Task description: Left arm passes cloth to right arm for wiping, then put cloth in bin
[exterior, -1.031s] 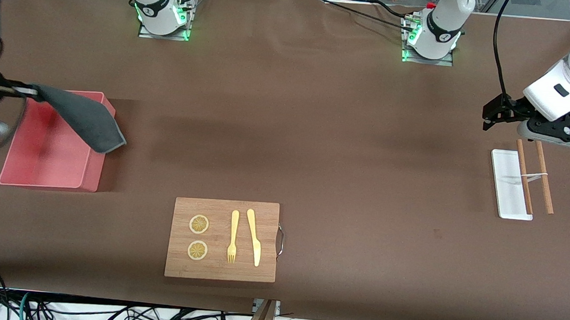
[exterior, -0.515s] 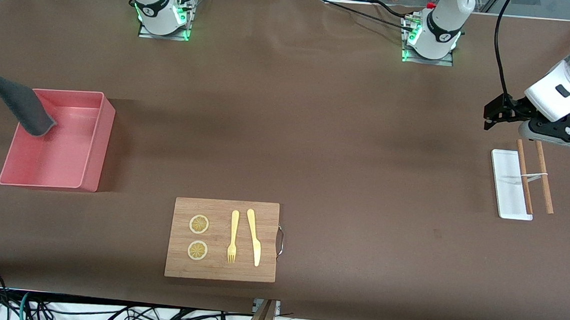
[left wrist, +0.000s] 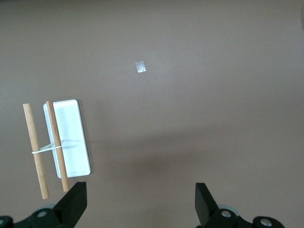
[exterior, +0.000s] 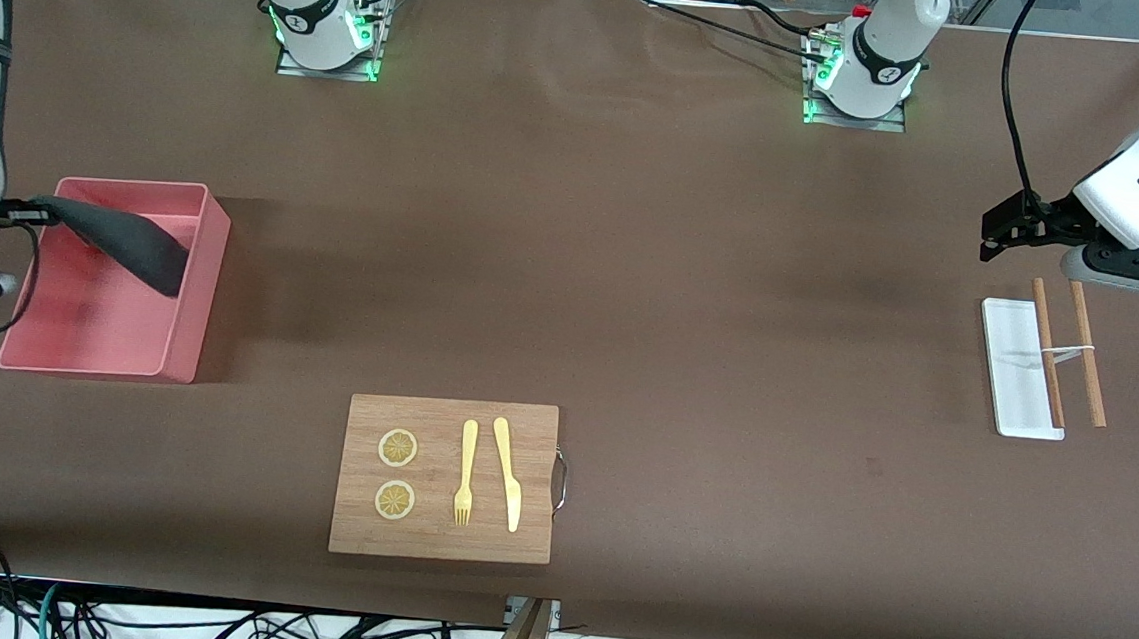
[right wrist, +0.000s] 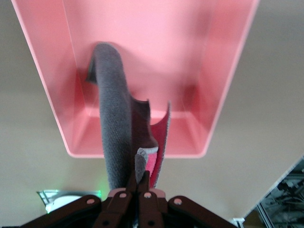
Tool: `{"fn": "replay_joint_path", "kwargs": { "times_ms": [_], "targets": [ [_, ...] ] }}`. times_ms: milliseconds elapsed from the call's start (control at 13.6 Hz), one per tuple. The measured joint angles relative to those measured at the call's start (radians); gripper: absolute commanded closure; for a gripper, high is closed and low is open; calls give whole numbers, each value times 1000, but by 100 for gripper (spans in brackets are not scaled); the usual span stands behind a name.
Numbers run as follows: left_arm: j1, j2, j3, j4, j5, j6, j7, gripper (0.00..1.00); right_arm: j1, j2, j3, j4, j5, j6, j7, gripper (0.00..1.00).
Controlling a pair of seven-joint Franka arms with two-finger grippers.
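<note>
My right gripper should drop the dark grey cloth inside the pink bin (exterior: 149,270) (right wrist: 108,64), near the bin's side that faces the middle of the table.
The dark grey cloth (exterior: 124,242) hangs from my right gripper (exterior: 36,214) over the pink bin (exterior: 181,353) at the right arm's end of the table. In the right wrist view the right gripper (right wrist: 138,183) is shut on the cloth (right wrist: 114,123), which droops into the bin (right wrist: 228,85). My left gripper (exterior: 999,229) is open and empty, held over the bare table near the white tray. In the left wrist view its fingertips (left wrist: 76,199) stand wide apart around the left gripper's midpoint (left wrist: 138,202).
A narrow white tray (exterior: 1012,376) with two wooden sticks (exterior: 1079,350) lies at the left arm's end, also in the left wrist view (left wrist: 73,147). A wooden cutting board (exterior: 439,541) with fork, knife and two lemon slices lies nearer the front camera.
My right gripper has lowered the cloth over the bin. My left gripper has drifted slightly toward its end of the table.
</note>
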Motion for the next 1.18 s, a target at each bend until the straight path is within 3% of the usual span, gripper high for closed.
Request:
{"fn": "replay_joint_path", "kwargs": {
  "times_ms": [589, 663, 736, 1178],
  "targets": [
    [1, 0, 0, 0, -1, 0, 0, 0, 1, 118, 3, -78, 67, 267, 3, 100],
    [1, 0, 0, 0, -1, 0, 0, 0, 2, 126, 4, -79, 82, 298, 3, 60],
    [1, 0, 0, 0, -1, 0, 0, 0, 2, 132, 4, -79, 91, 320, 3, 1],
    [0, 0, -1, 0, -1, 0, 0, 0, 5, 104, 4, -42, 133, 357, 2, 0]
  ]
}}
